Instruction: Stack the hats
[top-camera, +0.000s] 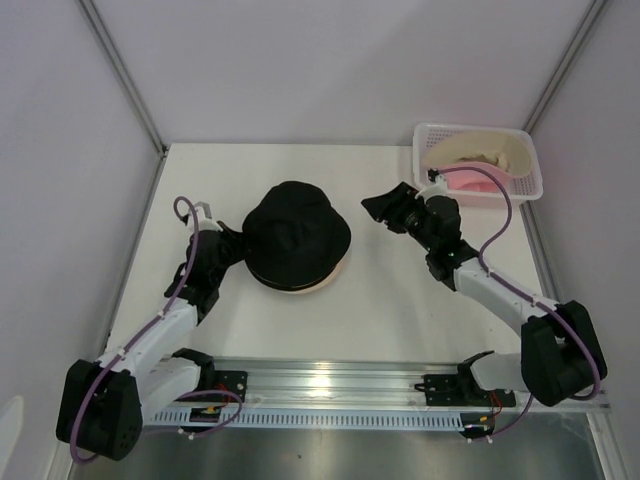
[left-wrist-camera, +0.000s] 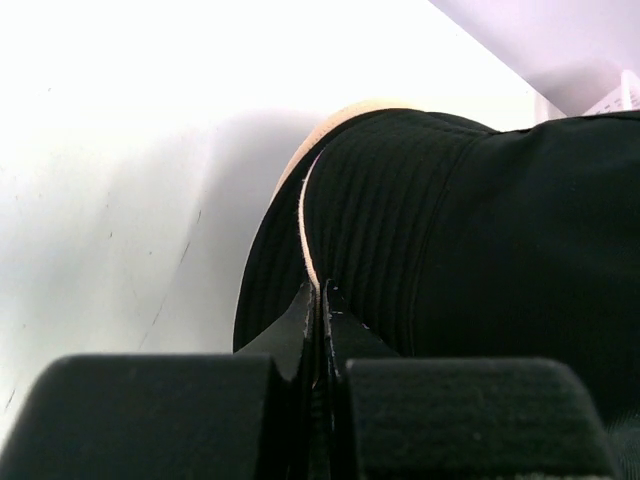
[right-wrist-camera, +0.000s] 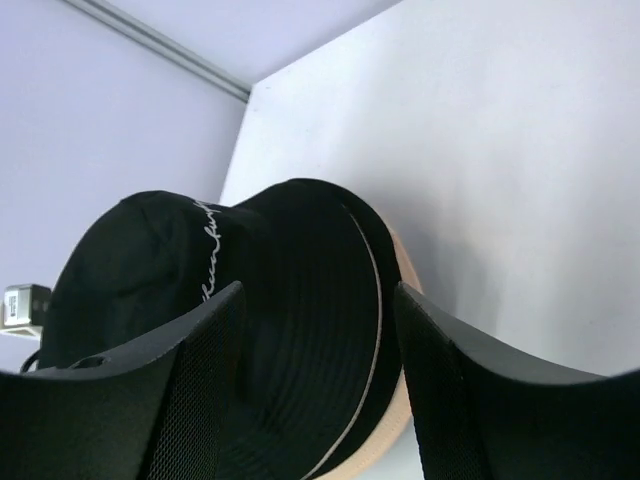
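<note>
The tan hat's brim shows under the black hat, so next my right gripper pinches the black hat's free brim (top-camera: 345, 243) and settles it before it gets the pink hat.
A black bucket hat (top-camera: 297, 238) with white script lies on top of a pile in the middle of the table; a tan brim (top-camera: 318, 287) shows beneath it. My left gripper (top-camera: 233, 250) is shut on the black hat's left brim; in the left wrist view the fingertips (left-wrist-camera: 305, 318) pinch the brim (left-wrist-camera: 380, 240) at its pale piping. My right gripper (top-camera: 386, 208) is open and empty, just right of the pile and apart from it; the right wrist view shows the black hat (right-wrist-camera: 290, 300) between its spread fingers (right-wrist-camera: 205, 350). A pink hat (top-camera: 470, 183) lies in the basket.
The white lattice basket (top-camera: 430, 132) stands at the back right corner, with a cream fabric piece (top-camera: 485, 148) over the pink hat. Grey walls close in the table on the left, back and right. A metal rail (top-camera: 330, 385) runs along the near edge.
</note>
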